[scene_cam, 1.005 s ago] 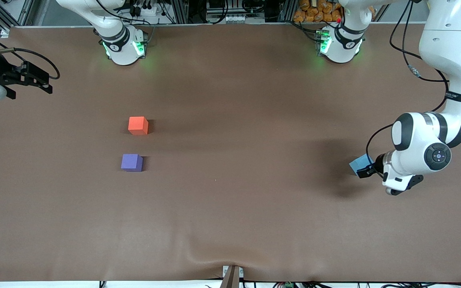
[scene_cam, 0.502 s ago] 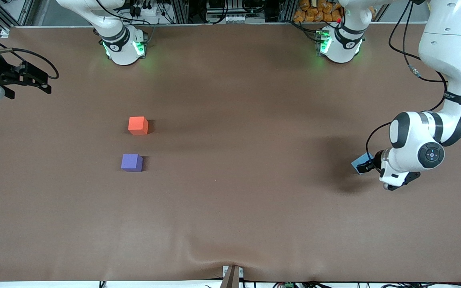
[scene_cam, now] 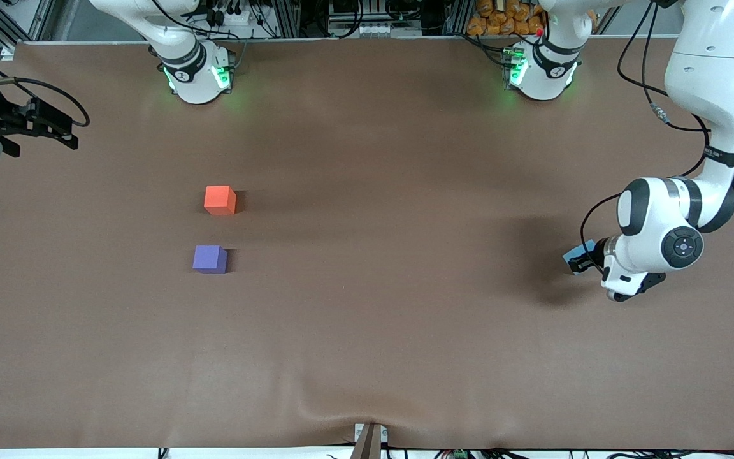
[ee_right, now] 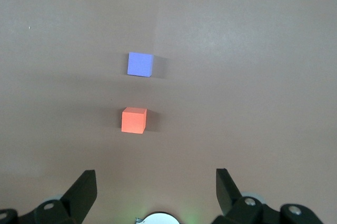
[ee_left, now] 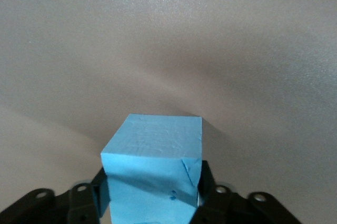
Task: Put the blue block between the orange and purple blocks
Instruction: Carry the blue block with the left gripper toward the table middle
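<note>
I need to let go of the blue block with my left gripper on the table midway (scene_cam: pixel 360 200) between the arms, level with the orange block.
The light blue block (scene_cam: pixel 575 254) is clamped in my left gripper (scene_cam: pixel 579 262), low over the table at the left arm's end; the wrist hides most of it. In the left wrist view the block (ee_left: pixel 154 166) fills the gap between the black fingers (ee_left: pixel 206 182). The orange block (scene_cam: pixel 220 199) and the purple block (scene_cam: pixel 209 259) sit on the table toward the right arm's end, the purple one nearer the front camera, with a gap of about one block between them. My right gripper (scene_cam: pixel 74 135) is open and empty, waiting high at the right arm's end; its wrist view shows the orange (ee_right: pixel 134 120) and purple (ee_right: pixel 140 64) blocks.
The brown table cover (scene_cam: pixel 373 319) has a raised wrinkle at its near edge in the middle. The two arm bases (scene_cam: pixel 196 73) stand along the top of the front view.
My left wrist has shifted slightly toward the bases with the blue block, covering more of it. My right gripper has drifted a little toward its end of the table.
</note>
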Controlling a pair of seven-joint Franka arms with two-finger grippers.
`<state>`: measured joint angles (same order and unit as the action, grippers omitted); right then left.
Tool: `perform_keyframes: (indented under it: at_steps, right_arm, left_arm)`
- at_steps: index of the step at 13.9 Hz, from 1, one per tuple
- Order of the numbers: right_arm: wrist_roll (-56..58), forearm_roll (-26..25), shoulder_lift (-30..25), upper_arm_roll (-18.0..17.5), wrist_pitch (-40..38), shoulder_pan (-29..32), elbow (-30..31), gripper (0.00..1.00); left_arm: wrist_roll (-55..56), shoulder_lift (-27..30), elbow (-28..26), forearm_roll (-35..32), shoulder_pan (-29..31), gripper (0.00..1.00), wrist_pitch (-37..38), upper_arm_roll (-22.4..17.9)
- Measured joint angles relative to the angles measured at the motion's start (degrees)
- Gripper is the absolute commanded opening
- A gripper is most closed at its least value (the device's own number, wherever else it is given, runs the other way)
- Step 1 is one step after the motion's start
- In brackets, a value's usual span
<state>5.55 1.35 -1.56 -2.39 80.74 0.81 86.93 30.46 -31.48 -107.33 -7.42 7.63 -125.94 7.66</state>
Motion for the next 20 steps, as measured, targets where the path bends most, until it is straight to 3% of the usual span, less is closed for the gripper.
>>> perform_keyframes:
  at_steps: [8, 12, 16, 20]
  right_arm:
    - [0.17, 0.04, 0.02, -0.03, -0.10, 0.03, -0.02, 1.00]
    - [0.18, 0.10, 0.02, -0.24, -0.10, 0.02, -0.04, 1.00]
    - [0.19, 0.10, 0.73, 0.00, -0.13, 0.10, -0.04, 1.00]
    - [0.20, 0.10, 3.40, 0.09, -0.21, 0.20, 0.02, 1.00]
  left_arm:
    - [0.44, 5.82, 1.58, -0.09, -3.87, 0.35, 0.06, 2.58]
    - [8.83, 8.16, 1.91, -0.10, -5.99, 0.35, 2.39, 13.29]
    - [20.84, 7.08, 4.77, -0.10, -17.68, 0.35, 2.59, 15.88]
    - [28.83, 0.60, 10.17, -1.29, -30.41, 0.37, 2.61, 15.53]
